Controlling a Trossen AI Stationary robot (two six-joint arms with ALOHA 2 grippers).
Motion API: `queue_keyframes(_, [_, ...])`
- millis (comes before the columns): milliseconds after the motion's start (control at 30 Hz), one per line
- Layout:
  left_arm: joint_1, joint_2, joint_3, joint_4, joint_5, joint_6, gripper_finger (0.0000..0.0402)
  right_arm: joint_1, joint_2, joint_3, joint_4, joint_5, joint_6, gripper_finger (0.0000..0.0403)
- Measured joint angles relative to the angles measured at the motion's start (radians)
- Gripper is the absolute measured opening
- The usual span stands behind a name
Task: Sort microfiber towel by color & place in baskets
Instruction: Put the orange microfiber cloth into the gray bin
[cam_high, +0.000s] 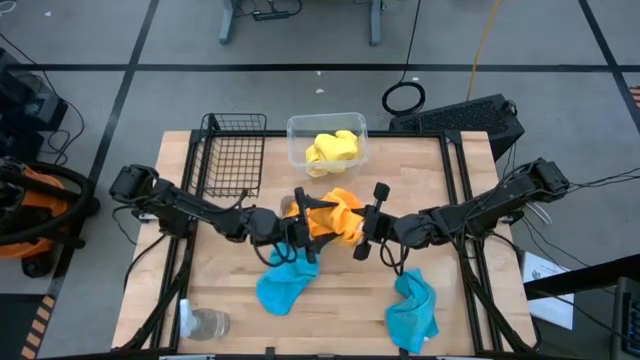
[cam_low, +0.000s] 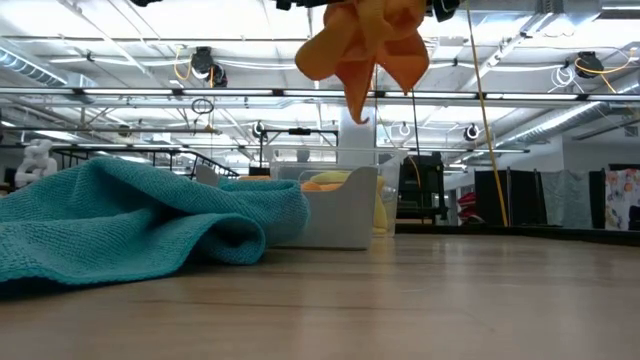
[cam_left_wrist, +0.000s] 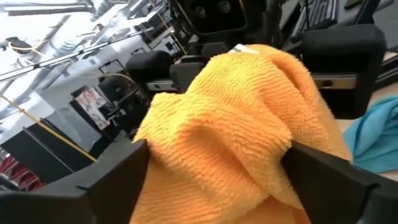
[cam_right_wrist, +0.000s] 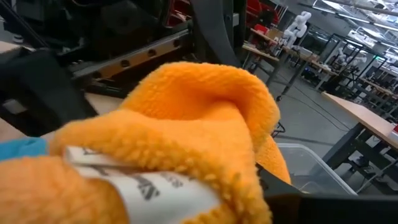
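My right gripper has the orange towel bunched in it beside its label, so my left gripper should hold the towel while my right gripper takes the labelled corner (cam_right_wrist: 149, 190).
An orange towel (cam_high: 335, 213) hangs in the air over the middle of the table, bunched between my two grippers. My right gripper (cam_high: 362, 232) reaches in from the table's right and is shut on it. My left gripper (cam_high: 303, 228) reaches in from the left and is open, its two fingers (cam_left_wrist: 118, 180) standing wide on either side of the towel's bulging cloth (cam_left_wrist: 230, 124). The black wire basket (cam_high: 232, 155) and the clear tub (cam_high: 300, 150), which holds a yellow towel (cam_high: 332, 148), stand at the far edge. Two teal towels (cam_high: 285, 285) (cam_high: 412, 312) lie crumpled near the front. My left gripper has the orange cloth between its open fingers; whether they touch it I cannot tell. My right gripper is shut on a bunched part of the orange towel beside its white label (cam_right_wrist: 143, 186), coming level from the table's right. The cloth partly hides its fingers. The towel hangs slack below (cam_low: 362, 60), clear of the table.
A clear plastic bottle (cam_high: 205, 323) stands at the front left corner. Bare wood shows in the middle of the table and between the teal towels. In the low view a teal towel (cam_low: 140, 220) lies in front of the tub (cam_low: 340, 210).
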Motion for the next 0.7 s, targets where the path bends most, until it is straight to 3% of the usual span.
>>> queue_keyframes(267, [0.026,-0.006,0.0,-0.017,-0.014,0.0,0.0194,0.013,0.0,0.0,-0.007,-0.049,0.044,0.001])
queue_keyframes(467, [0.026,-0.006,-0.001,-0.034,0.007,0.023,0.0028,0.026,-0.01,0.001,-0.067,-0.03,0.096,0.0086])
queue_keyframes(600, [0.018,-0.008,-0.001,-0.018,-0.042,0.032,0.002,0.028,-0.01,0.002,-0.088,0.035,0.115,0.0154])
queue_keyframes(700, [0.002,-0.033,0.0,0.011,-0.156,0.072,0.0018,0.044,-0.01,0.001,-0.141,0.047,0.112,0.0201])
